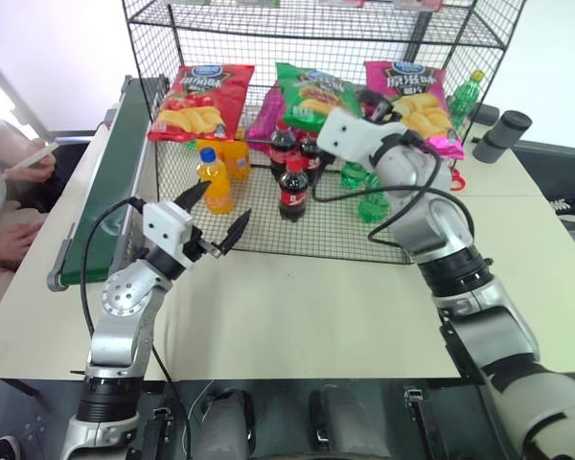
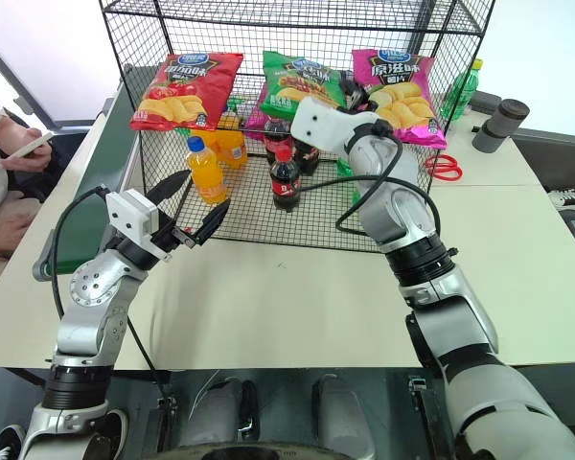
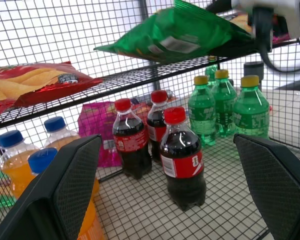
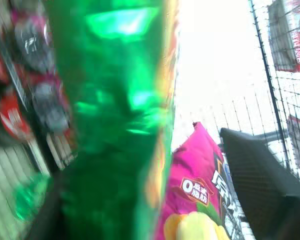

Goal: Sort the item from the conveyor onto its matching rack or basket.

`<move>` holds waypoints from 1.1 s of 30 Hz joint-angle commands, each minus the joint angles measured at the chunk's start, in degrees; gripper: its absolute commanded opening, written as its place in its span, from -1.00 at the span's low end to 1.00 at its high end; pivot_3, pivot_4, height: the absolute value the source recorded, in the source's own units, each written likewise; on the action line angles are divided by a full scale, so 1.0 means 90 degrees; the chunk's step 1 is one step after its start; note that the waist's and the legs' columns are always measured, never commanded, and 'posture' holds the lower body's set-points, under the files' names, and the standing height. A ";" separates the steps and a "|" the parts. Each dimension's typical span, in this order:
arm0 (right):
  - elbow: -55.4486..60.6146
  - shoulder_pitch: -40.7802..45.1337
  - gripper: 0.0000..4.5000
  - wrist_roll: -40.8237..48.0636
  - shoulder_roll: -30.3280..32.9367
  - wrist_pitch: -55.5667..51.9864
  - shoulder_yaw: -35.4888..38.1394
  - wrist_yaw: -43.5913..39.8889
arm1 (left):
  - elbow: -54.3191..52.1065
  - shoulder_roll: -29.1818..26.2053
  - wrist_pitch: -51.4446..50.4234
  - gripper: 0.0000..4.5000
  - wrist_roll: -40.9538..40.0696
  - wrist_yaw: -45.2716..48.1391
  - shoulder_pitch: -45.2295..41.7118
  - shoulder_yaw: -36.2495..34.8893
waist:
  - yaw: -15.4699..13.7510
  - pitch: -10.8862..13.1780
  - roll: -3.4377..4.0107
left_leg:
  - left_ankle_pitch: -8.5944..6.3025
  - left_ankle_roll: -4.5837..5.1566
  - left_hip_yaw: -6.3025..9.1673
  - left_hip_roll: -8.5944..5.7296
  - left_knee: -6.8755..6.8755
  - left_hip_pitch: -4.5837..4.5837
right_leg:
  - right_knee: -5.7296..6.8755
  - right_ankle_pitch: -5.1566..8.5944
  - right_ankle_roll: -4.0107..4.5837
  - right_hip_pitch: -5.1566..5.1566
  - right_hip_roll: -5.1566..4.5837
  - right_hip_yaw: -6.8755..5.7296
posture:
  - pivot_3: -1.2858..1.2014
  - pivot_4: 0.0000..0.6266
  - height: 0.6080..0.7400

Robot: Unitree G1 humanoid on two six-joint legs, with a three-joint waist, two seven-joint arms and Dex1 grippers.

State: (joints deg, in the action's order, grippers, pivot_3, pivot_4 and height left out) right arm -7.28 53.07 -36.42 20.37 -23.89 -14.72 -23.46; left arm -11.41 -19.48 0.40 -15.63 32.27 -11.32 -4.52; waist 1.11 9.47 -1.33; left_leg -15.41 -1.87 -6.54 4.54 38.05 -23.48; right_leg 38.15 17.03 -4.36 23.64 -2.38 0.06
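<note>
Next, I take the green crisp bag's lower edge (image 1: 309, 124) with my right gripper and turn the bag straighter before backing off, because it lies slanted on the middle shelf.
The green crisp bag (image 1: 311, 91) lies on the middle shelf of the black wire rack (image 1: 268, 19), between a red bag (image 1: 201, 101) and a pink bag (image 1: 414, 91). My right gripper (image 1: 376, 103) reaches into the rack at the green bag's right edge. In the right wrist view the green bag (image 4: 115, 125) sits close against one side, and a gap separates it from the other finger (image 4: 260, 175), so the jaws stand open. My left gripper (image 1: 220, 206) hovers open and empty in front of the rack's lower tier. The dark-green conveyor (image 1: 115, 163) runs along the table's left side.
Cola bottles (image 1: 292, 187), orange drink bottles (image 1: 214, 180) and green bottles (image 3: 250, 107) stand on the rack's lower tier. A person (image 1: 10, 201) sits to the left of the conveyor. Red scissors (image 1: 457, 179) and a grey cylinder (image 1: 503, 134) lie right of the rack.
</note>
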 commanded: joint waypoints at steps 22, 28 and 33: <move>0.1259 -0.0276 0.51 0.1575 0.0437 -0.0199 0.0338 -0.1102 | 0.0019 0.0039 0.0223 1.00 0.0017 0.0040 -0.0099 0.0164 | -0.0026 0.0000 0.0000 | -0.0002 0.0004 0.0003 -0.0004 -0.0001 -0.0001 | -0.0004 0.0000 0.0000 -0.0003 -0.0005 -0.0002 | 0.03 -0.52 1.00; 0.1167 -0.0284 0.15 0.1474 0.0833 0.0475 0.0073 -0.1231 | 0.0056 0.0074 0.0252 1.00 0.0030 0.0066 -0.0120 0.0220 | -0.0001 0.0000 0.0000 | -0.0002 0.0004 0.0004 -0.0003 -0.0001 -0.0001 | -0.0004 0.0000 0.0000 -0.0001 -0.0002 -0.0002 | 0.03 -0.52 1.00; 0.1036 -0.0206 -0.96 0.1488 0.0893 0.0790 0.0100 -0.1132 | 0.0071 0.0062 0.0288 1.00 0.0025 0.0073 -0.0124 0.0234 | -0.0012 0.0000 0.0000 | -0.0002 0.0003 0.0004 -0.0001 -0.0002 -0.0001 | -0.0004 0.0000 0.0000 -0.0001 0.0000 -0.0002 | 0.03 -0.52 1.00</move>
State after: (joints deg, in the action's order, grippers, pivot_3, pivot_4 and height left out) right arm 1.00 49.62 -22.96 27.98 -18.11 -14.63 -34.38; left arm -9.66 -18.89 1.68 -15.30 32.64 -11.67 -2.45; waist 1.00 9.47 -1.33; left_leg -15.42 -1.84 -6.50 4.53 38.03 -23.48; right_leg 38.11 17.03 -4.36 23.63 -2.39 0.04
